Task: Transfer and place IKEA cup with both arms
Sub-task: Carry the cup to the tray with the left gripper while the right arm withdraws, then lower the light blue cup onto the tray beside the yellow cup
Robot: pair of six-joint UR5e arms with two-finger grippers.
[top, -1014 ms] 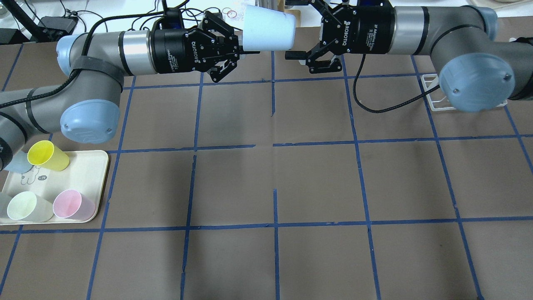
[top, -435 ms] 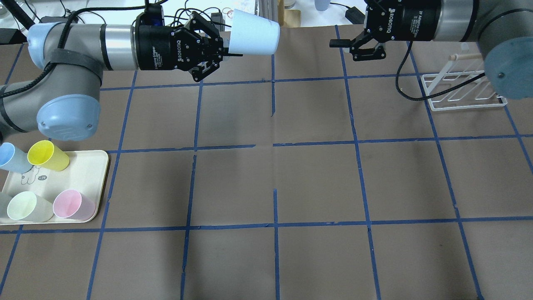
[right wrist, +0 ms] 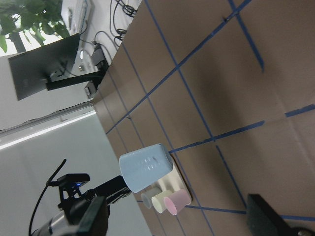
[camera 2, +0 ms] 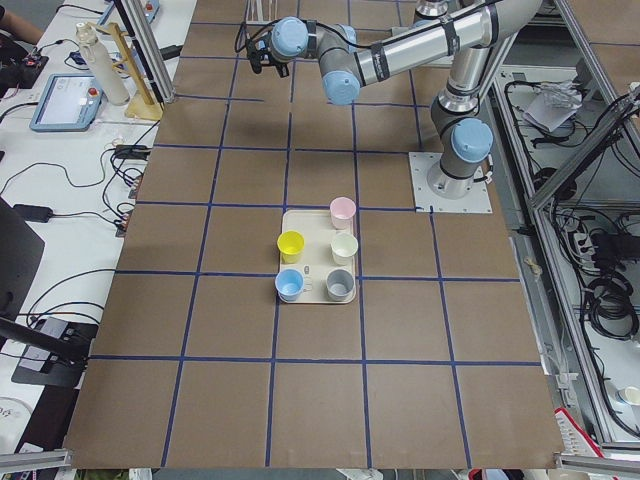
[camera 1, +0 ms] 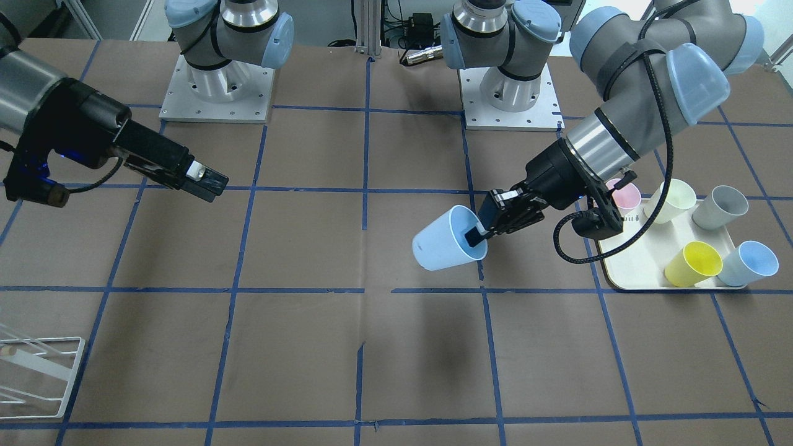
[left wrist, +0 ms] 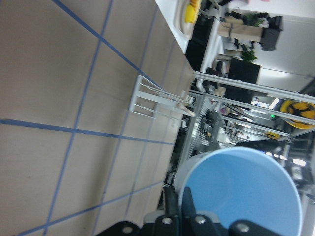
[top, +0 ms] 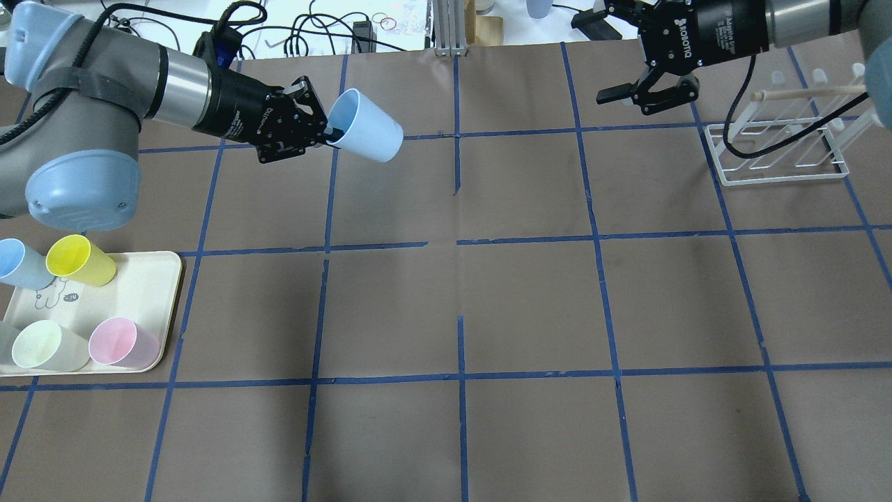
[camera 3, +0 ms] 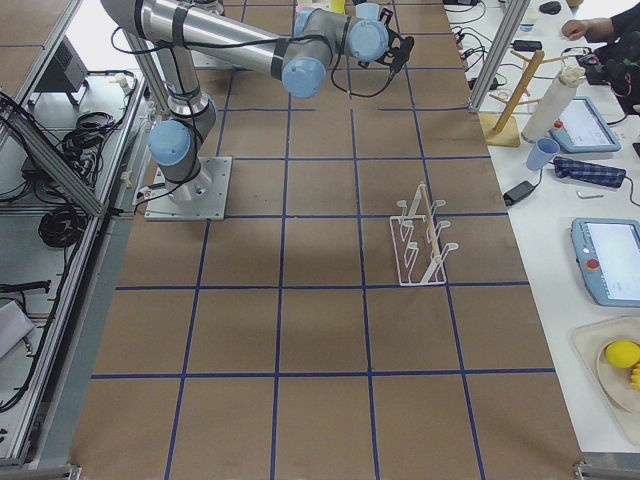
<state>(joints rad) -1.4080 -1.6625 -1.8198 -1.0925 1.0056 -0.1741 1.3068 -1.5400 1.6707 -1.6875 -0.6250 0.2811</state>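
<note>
My left gripper has the light blue IKEA cup, hanging tilted above the table. It will let go of the cup in the empty cream tray corner point(camera 1: 626, 271) next to the yellow cup.
The light blue IKEA cup point(top: 367, 127) hangs tilted above the table at the back left, its base pointing toward the middle. My left gripper point(top: 332, 132) is shut on its rim, with one finger inside the mouth. The cup also shows in the front view point(camera 1: 441, 243), the left wrist view point(left wrist: 241, 196) and the right wrist view point(right wrist: 145, 167). My right gripper point(top: 602, 58) is open and empty at the back right, well apart from the cup.
A cream tray point(top: 143, 293) at the front left holds a second light blue cup point(top: 17, 263), a yellow cup point(top: 78, 259), a pink cup point(top: 123, 341), a pale green cup point(top: 45, 345) and a grey cup point(camera 1: 718, 207). A white wire rack point(top: 773, 157) stands at the back right.
The two grippers have drawn apart. My left gripper carried the cup leftward and lower, tilting it. My right gripper pulled back to the right, still open and empty.
</note>
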